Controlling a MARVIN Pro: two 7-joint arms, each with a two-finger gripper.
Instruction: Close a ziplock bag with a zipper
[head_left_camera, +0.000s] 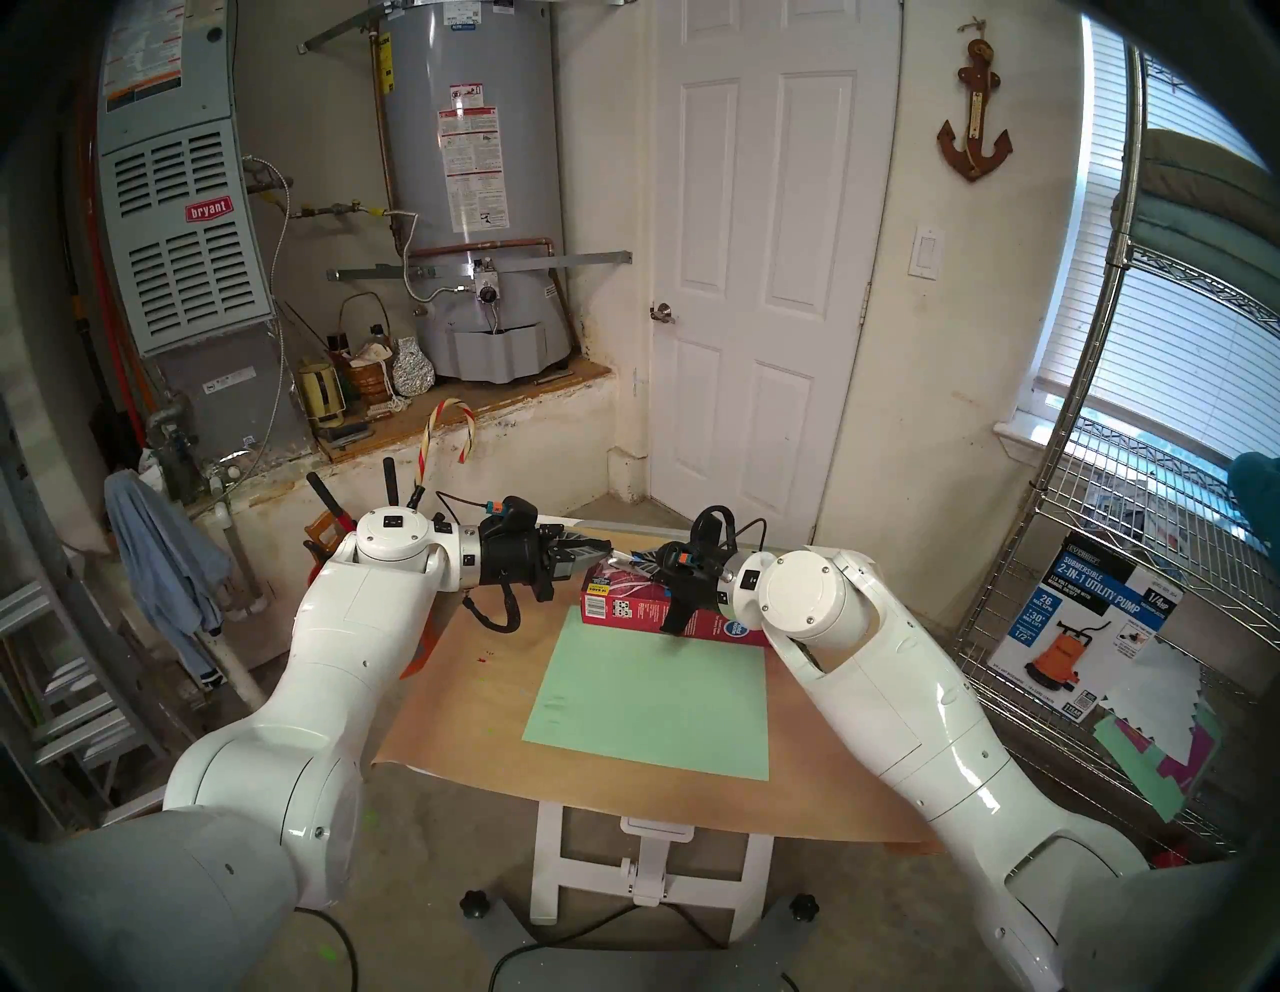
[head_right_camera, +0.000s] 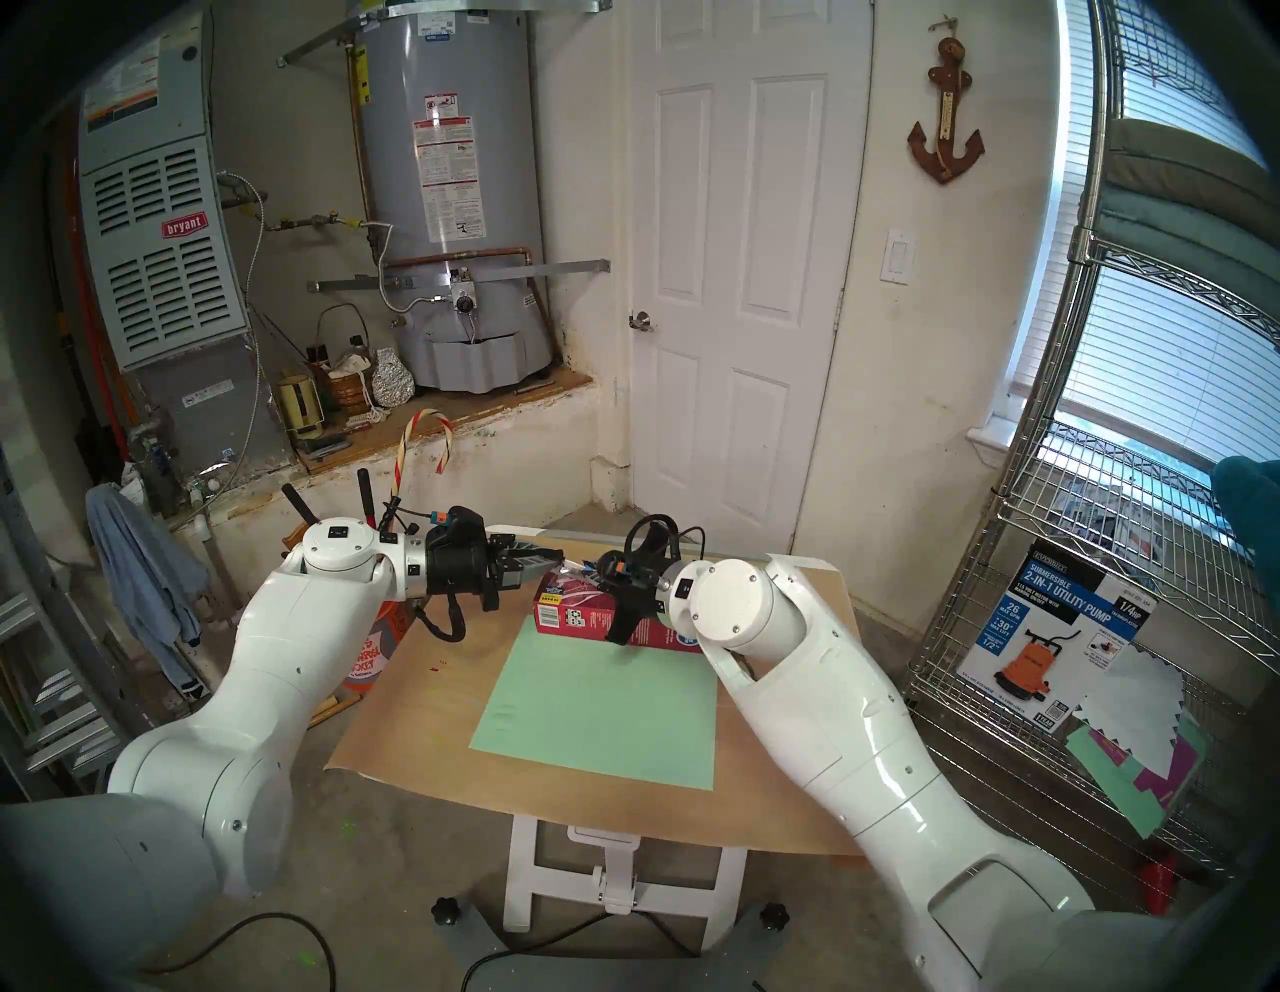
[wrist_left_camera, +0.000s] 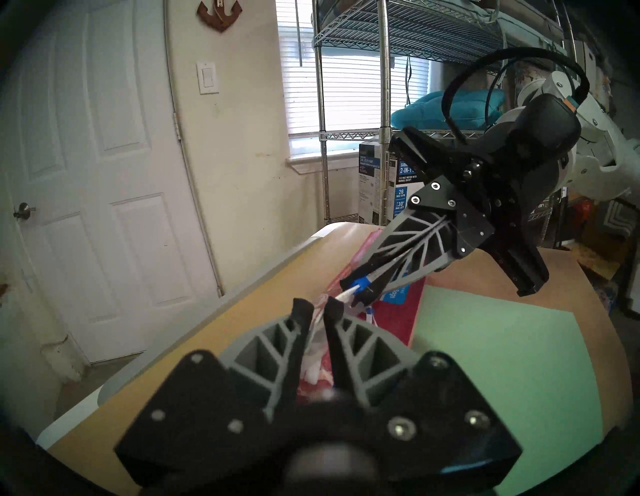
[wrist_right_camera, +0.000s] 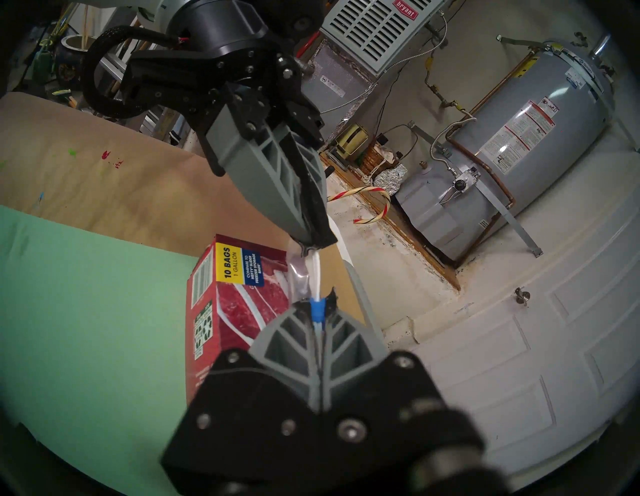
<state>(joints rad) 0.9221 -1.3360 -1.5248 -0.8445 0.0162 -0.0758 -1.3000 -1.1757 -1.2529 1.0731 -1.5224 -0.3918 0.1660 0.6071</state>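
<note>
The fingers of my left gripper are apart around the end of the bag, so that gripper should pinch the white track (wrist_right_camera: 313, 270) before my right gripper pulls the blue slider away.
The clear ziplock bag (wrist_right_camera: 298, 273) hangs stretched between my two grippers just above the red box (wrist_right_camera: 242, 301). Its white track (wrist_right_camera: 316, 265) runs straight from one gripper to the other. My right gripper (wrist_right_camera: 318, 304) is shut on the zipper (wrist_right_camera: 318, 309), a small blue slider pinched between its fingertips. A short way along the track, my left gripper (wrist_right_camera: 313, 242) is closing on the bag's end; in the left wrist view the track (wrist_left_camera: 317, 313) lies between its fingers (wrist_left_camera: 300, 310). In the head view both grippers (head_left_camera: 608, 555) (head_left_camera: 634, 562) meet tip to tip over the box's left end.
The red box (head_left_camera: 637, 613) lies at the back of a green sheet (head_left_camera: 651, 700) on the paper-covered table (head_left_camera: 471, 693). A wire shelf rack (head_left_camera: 1136, 554) stands to the right, with a white door (head_left_camera: 755, 277) and a water heater (head_left_camera: 478, 187) behind.
</note>
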